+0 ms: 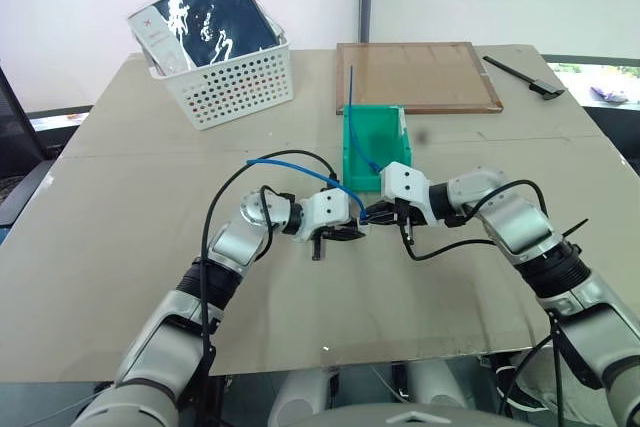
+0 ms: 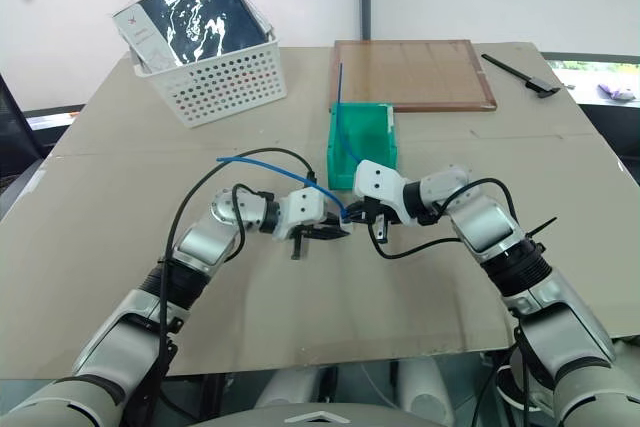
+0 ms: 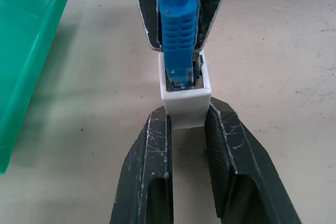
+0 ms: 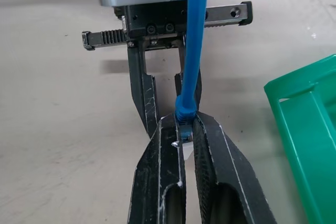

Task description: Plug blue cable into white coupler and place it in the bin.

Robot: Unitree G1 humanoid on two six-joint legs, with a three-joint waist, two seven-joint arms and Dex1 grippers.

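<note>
My left gripper needs to put the white coupler down inside the green bin (image 1: 392, 158), next to the end of the straighter blue cable. The coupler is held just above the table now.
The white coupler (image 3: 185, 100) is pinched between the fingers of my left gripper (image 3: 185, 116), which is shut on it just above the table. The blue cable's (image 3: 177, 30) ribbed boot and clear plug sit in the coupler's socket. My right gripper (image 3: 178, 45) is shut on that boot, facing the left gripper tip to tip. In the left eye view the two grippers meet in front of the green bin (image 1: 348, 147), and the blue cable (image 1: 300, 157) arcs back over my left gripper (image 1: 357, 227) from my right gripper (image 1: 372, 215).
A second, straighter blue cable (image 1: 354, 107) stands in the bin. A white perforated basket (image 1: 235, 87) holding a dark packet stands at the back left. A wooden board (image 1: 415, 75) and a black tool (image 1: 525, 75) lie at the back right.
</note>
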